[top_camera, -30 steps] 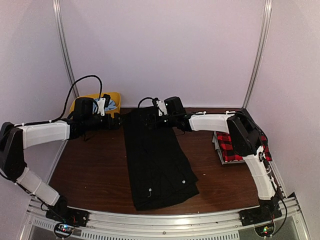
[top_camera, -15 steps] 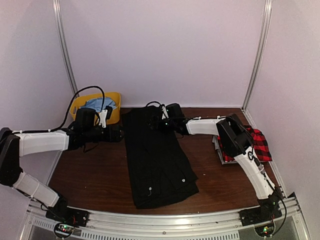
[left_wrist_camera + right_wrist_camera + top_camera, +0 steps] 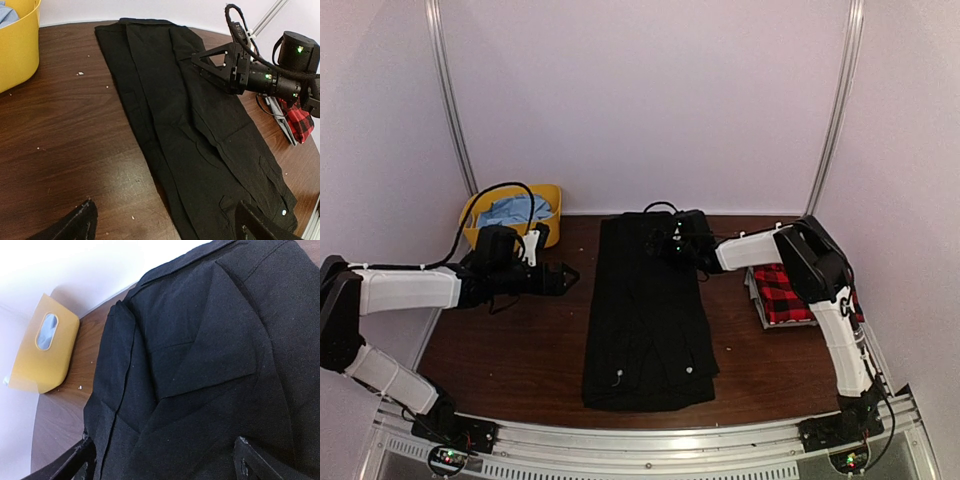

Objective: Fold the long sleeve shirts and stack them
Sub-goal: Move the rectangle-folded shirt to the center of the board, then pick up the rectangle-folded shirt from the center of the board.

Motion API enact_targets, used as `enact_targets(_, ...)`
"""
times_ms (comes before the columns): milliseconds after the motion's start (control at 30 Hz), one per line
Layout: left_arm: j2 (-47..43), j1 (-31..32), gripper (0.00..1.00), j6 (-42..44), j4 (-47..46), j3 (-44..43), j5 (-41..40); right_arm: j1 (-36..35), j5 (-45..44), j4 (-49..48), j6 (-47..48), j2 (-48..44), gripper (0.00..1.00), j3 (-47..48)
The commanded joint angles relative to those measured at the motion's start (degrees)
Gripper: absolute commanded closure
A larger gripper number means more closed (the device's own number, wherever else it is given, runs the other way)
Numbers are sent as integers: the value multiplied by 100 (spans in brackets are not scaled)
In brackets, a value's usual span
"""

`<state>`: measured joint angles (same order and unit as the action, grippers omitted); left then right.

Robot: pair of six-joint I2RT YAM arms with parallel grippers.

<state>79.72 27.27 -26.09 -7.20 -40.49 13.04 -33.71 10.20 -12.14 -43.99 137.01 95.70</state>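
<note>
The black long sleeve shirt has a near hem corner (image 3: 589,402) on the yellow bin's side, which my left gripper should grasp to fold that end back.
The black long sleeve shirt (image 3: 648,310) lies folded into a long narrow strip down the middle of the table, collar end at the back (image 3: 200,135) (image 3: 210,365). At the right edge, beneath the right arm, sits the red-and-black plaid shirt (image 3: 782,292) (image 3: 300,120), folded. My left gripper (image 3: 565,277) (image 3: 165,222) is open, high over bare wood just left of the black shirt, touching nothing. Over the strip's upper right part hovers my right gripper (image 3: 665,245) (image 3: 162,460) (image 3: 220,62), open, with only cloth showing below its fingers.
A yellow bin (image 3: 510,215) (image 3: 17,45) (image 3: 45,352) holding light blue cloth stands at the back left corner. White walls and metal posts close in the back and sides. The wooden table (image 3: 500,340) has small white crumbs on it.
The black shirt's top end has shifted right, so the strip now lies straighter. The left gripper drew back off the shirt's top left; the right gripper moved right along the top.
</note>
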Motion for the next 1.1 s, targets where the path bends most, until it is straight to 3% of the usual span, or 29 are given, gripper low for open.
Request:
enact_targets(0, 46, 58, 3, 6, -188, 33, -66, 177, -370, 168, -294, 77, 3, -145)
enact_targets(133, 41, 94, 2, 46, -175, 73, -73, 313, -196, 176, -57, 170, 2, 144)
enact_targets(267, -148, 103, 2, 73, -169, 218, -197, 348, -461, 256, 737, -312, 0, -146)
enact_targets(567, -1077, 95, 2, -472, -66, 640, -861, 299, -1386, 282, 2174, -2801, 0, -2514)
enact_targets(867, -2050, 81, 3, -971, -35, 1006, -1418, 269, -1402, 855, 2351, -5309, 0, -4196)
enact_targets(933, -2243, 77, 2, -999, -144, 1160, -1318, 293, -1273, 816, 2252, -5881, 0, -4576)
enact_targets(1067, -2502, 85, 3, -807, -458, 1396, -352, 411, -775, 641, 1915, -6855, 0, -5294)
